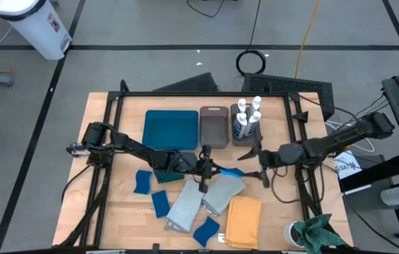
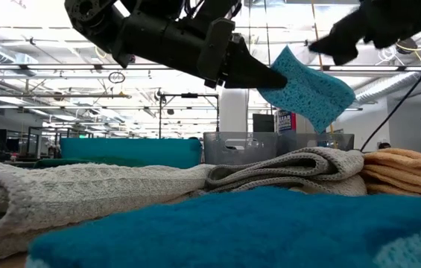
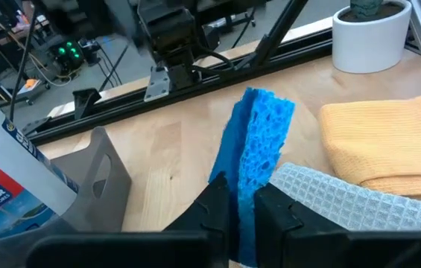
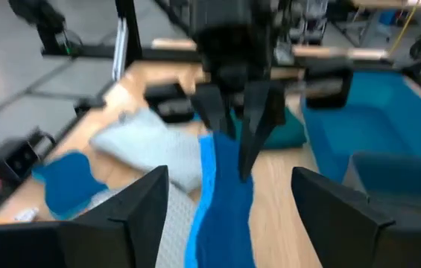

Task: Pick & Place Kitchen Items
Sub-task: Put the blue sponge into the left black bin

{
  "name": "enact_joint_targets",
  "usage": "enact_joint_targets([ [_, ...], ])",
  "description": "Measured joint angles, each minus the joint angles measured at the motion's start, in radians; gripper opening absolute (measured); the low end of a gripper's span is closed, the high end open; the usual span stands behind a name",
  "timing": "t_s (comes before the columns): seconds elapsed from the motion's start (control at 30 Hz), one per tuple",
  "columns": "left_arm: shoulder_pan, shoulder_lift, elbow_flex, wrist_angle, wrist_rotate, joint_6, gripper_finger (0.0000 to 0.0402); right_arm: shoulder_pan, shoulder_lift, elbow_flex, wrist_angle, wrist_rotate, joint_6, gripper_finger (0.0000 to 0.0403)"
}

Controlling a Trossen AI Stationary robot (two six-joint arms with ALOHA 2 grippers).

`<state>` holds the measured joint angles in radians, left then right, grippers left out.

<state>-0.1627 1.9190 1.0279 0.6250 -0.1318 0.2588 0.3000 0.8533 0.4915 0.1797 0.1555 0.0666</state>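
My left gripper will let go of the blue sponge in the empty grey-brown bin (image 1: 215, 125) beside the teal tray.
My left gripper (image 1: 217, 170) reaches to the table's middle and is shut on a small blue sponge (image 1: 231, 171), held above the cloths. The sponge also shows in the low view (image 2: 308, 85). My right gripper (image 1: 256, 165) is open just to the right of it. In the right wrist view its two fingers stand on either side of the sponge's free end (image 4: 221, 201) without touching it. White bottles (image 1: 248, 116) stand in the right bin. Pale grey cloths (image 1: 185, 208) and a mustard cloth (image 1: 243, 220) lie flat on the table. My left gripper pinches one end of the sponge (image 3: 249, 179) between its two fingers, on its two broad faces. The fingers come nearly level from the table's left and lie along the sponge. The sponge sticks out past the fingertips toward the right gripper, on edge, lifted clear of the table.
A teal tray (image 1: 171, 128) and two grey-brown bins (image 1: 213, 125) stand at the back. Loose blue sponges (image 1: 143, 182) lie at the front left, and a dark teal cloth (image 1: 165, 166) lies under the left arm. A white pot with a green plant (image 1: 316, 233) stands at the front right.
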Motion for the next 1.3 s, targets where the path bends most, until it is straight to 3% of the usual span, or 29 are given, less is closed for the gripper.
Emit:
enact_joint_targets([
  [0.1,0.003,0.000,0.000,0.000,0.000,-0.002,0.0030,0.000,-0.062,0.000,0.030,0.006,-0.026,0.0257],
  [0.33,0.023,0.000,0.000,0.000,0.000,-0.050,0.0021,0.000,-0.207,0.000,0.180,0.173,-0.236,0.0245],
  [0.57,0.032,0.000,0.000,-0.028,-0.005,-0.083,0.0034,0.000,-0.314,0.000,0.061,0.188,-0.194,0.0231],
  [0.87,0.044,-0.109,0.000,-0.145,-0.276,-0.024,0.0013,0.000,-0.333,0.000,0.002,0.185,-0.154,0.0215],
  [1.13,0.118,-0.268,0.001,-0.269,-0.365,0.030,0.0027,0.000,-0.332,0.000,0.002,0.184,-0.156,0.0212],
  [1.3,0.201,-0.270,0.000,-0.287,-0.368,0.051,0.0012,0.000,-0.332,0.000,0.002,0.184,-0.157,0.0212],
])
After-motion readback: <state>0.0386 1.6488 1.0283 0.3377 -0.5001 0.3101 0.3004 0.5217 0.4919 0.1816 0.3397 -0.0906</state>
